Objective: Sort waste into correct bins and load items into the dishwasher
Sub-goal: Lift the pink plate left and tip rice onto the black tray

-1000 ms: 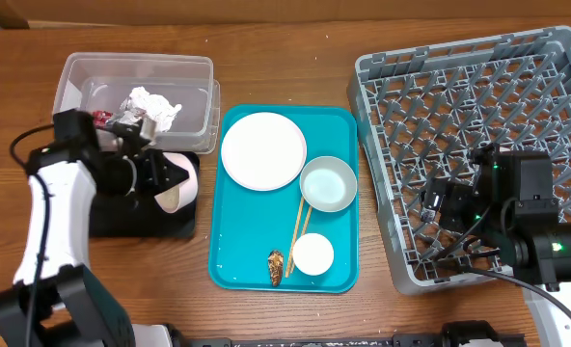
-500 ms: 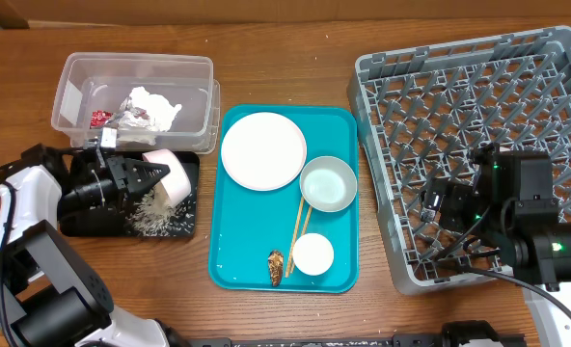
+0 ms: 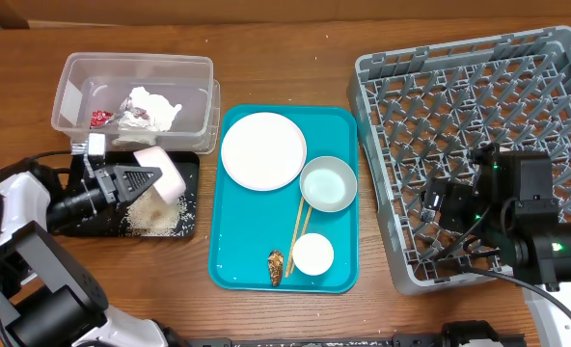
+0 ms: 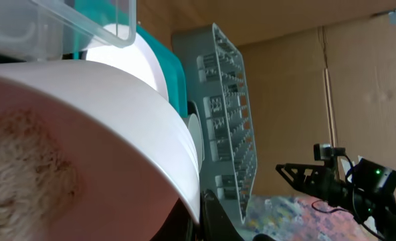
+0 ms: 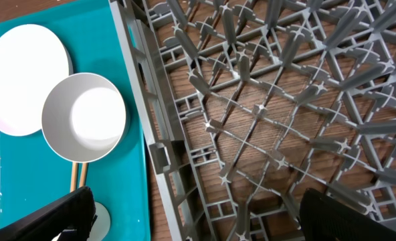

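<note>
Next, my left gripper lets go of the pink bowl on the teal tray (image 3: 242, 221) between the white plate and the brown scrap.
My left gripper (image 3: 147, 177) is shut on the rim of the small pink bowl (image 3: 167, 173) and holds it tipped on its side over the black tray (image 3: 78, 227). A heap of white rice (image 3: 154, 218) lies in that tray. In the left wrist view the pink bowl (image 4: 111, 127) fills the lower left of the frame, with one finger (image 4: 215, 219) against its rim. The napkin (image 3: 151, 104) and red wrapper (image 3: 99, 118) lie in the clear tub (image 3: 136, 62). My right gripper (image 3: 439, 205) is open and empty above the grey dish rack (image 3: 478, 92), its fingers (image 5: 47, 215) spread wide.
The teal tray (image 3: 235, 260) holds the white plate (image 3: 263, 150), pale bowl (image 3: 328, 183), white cup (image 3: 313, 253), chopsticks (image 3: 300, 226) and brown scrap (image 3: 276, 267). The right wrist view shows the rack floor (image 5: 265, 114), pale bowl (image 5: 84, 117) and plate (image 5: 24, 73).
My left gripper swung down and left, tipping the pink bowl. Rice now lies heaped in the black tray. The right arm has not moved.
</note>
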